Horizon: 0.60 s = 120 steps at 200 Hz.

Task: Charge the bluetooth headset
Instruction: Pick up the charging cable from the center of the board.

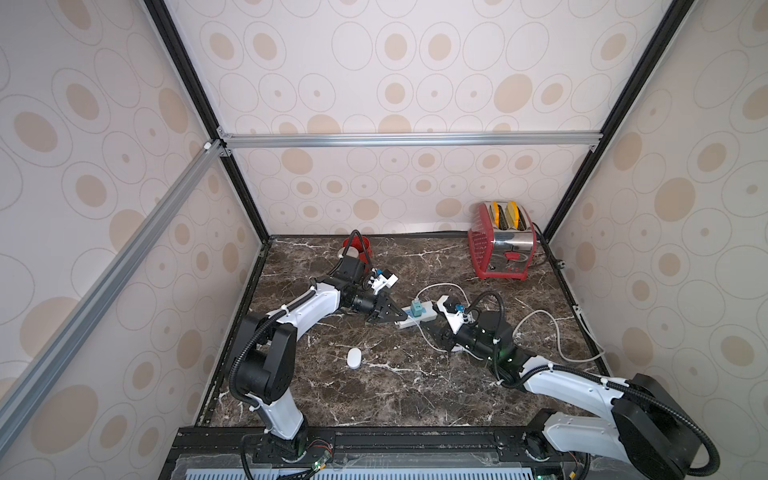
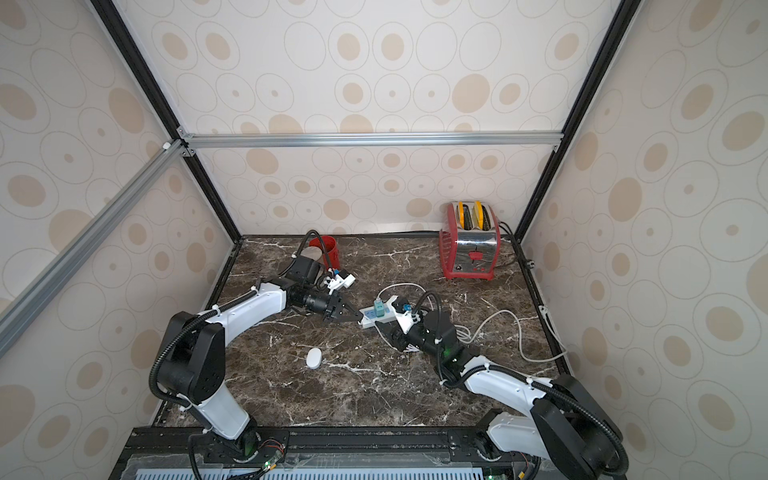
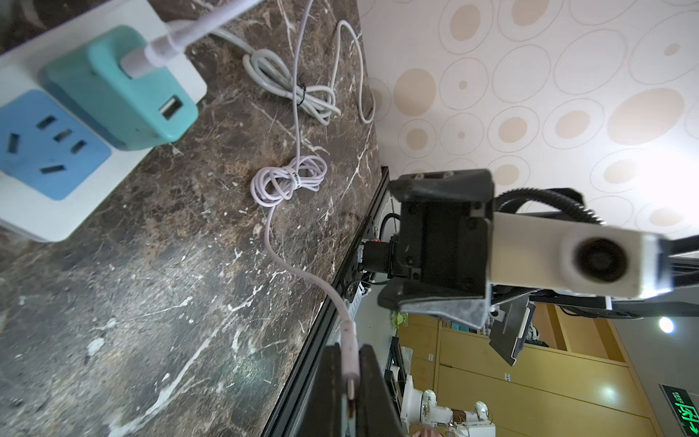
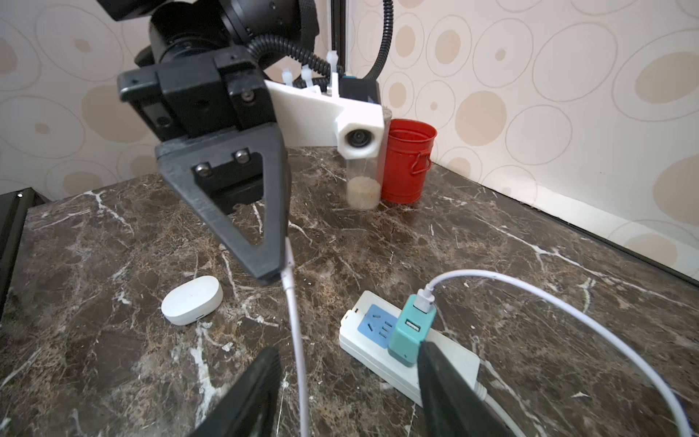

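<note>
The plug's tip is covered by my left gripper's fingers, so next my right gripper moves up along the slack charging cable and grabs it just behind the plug (image 3: 345, 317).
The bluetooth headset (image 1: 354, 358) (image 2: 313, 358) (image 4: 191, 300), a small white oval case, lies closed on the marble near the left arm's base, apart from both grippers. My left gripper (image 3: 350, 363) (image 1: 400, 316) is shut on the plug end (image 3: 348, 352) of a thin white charging cable (image 4: 297, 333), just left of the power strip (image 1: 422, 319). The cable's other end sits in the teal charger (image 4: 410, 333) plugged into the strip. My right gripper (image 4: 348, 350) (image 1: 441, 337) is open, low over the table, and the cable hangs just in front of its fingers.
A red toaster (image 1: 500, 245) stands at the back right. A red bucket (image 4: 406, 166) and a clear jar of grains (image 4: 363, 181) stand at the back left. The strip's thick grey cord (image 1: 552, 332) loops across the right side, and a coiled cable bundle (image 3: 289, 179) lies nearby.
</note>
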Each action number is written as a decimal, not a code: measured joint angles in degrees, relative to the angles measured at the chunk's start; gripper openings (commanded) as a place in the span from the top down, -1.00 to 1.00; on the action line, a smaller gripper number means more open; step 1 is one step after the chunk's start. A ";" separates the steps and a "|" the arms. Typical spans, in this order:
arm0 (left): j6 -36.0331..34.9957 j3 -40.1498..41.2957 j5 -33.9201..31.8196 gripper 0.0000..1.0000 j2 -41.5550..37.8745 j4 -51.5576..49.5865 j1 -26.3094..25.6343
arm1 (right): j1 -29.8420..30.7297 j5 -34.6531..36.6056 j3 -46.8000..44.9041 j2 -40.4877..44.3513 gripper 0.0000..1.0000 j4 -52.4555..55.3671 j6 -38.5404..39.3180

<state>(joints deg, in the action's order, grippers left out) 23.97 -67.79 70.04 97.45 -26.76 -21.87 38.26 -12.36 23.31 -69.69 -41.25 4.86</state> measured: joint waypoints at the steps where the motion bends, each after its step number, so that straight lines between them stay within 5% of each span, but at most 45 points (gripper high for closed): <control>1: 0.20 -0.09 0.13 1.00 0.00 0.15 0.00 | 0.00 -0.07 -0.09 -0.07 -0.17 -0.24 0.04; 47: 3.76 -1.31 2.67 1.00 -0.07 4.20 0.00 | 0.00 -4.44 -0.87 -8.72 0.03 -17.75 1.84; 90: 5.25 -1.31 3.54 1.00 -0.17 5.22 0.00 | 0.00 -6.58 0.85 -18.86 0.51 -28.89 3.67; 120: 5.42 -1.31 4.09 1.00 -0.50 5.22 0.00 | 0.00 -7.17 1.73 -20.13 0.53 -32.50 4.39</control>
<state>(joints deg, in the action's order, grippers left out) 29.39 -69.10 74.13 96.95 -21.54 -21.87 38.26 -19.53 25.04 -89.82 -73.76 9.26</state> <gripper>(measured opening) 0.072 0.234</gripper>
